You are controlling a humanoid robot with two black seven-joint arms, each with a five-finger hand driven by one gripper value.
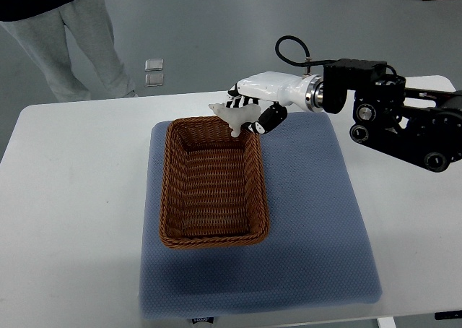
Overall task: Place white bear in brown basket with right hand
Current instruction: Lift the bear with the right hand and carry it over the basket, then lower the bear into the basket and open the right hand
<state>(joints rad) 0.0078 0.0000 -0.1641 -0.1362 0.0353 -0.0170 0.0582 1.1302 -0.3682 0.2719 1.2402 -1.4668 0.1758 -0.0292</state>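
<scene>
The robot's right gripper needs to release the white bear on the bottom of the brown basket, near its far end [225, 160].
A small white bear [234, 115] hangs in my right hand [253, 105], whose black and white fingers are shut on it. The hand reaches in from the right on a black arm and holds the bear just above the far rim of the brown basket [167, 198]. The woven, rectangular basket sits empty on a blue mat [317, 219]. One leg of the bear points down toward the basket's far right corner. My left arm does not show.
The blue mat lies on a white table [65, 219]. A person in grey trousers [72, 39] stands beyond the table's far left corner. Grey floor lies behind the table.
</scene>
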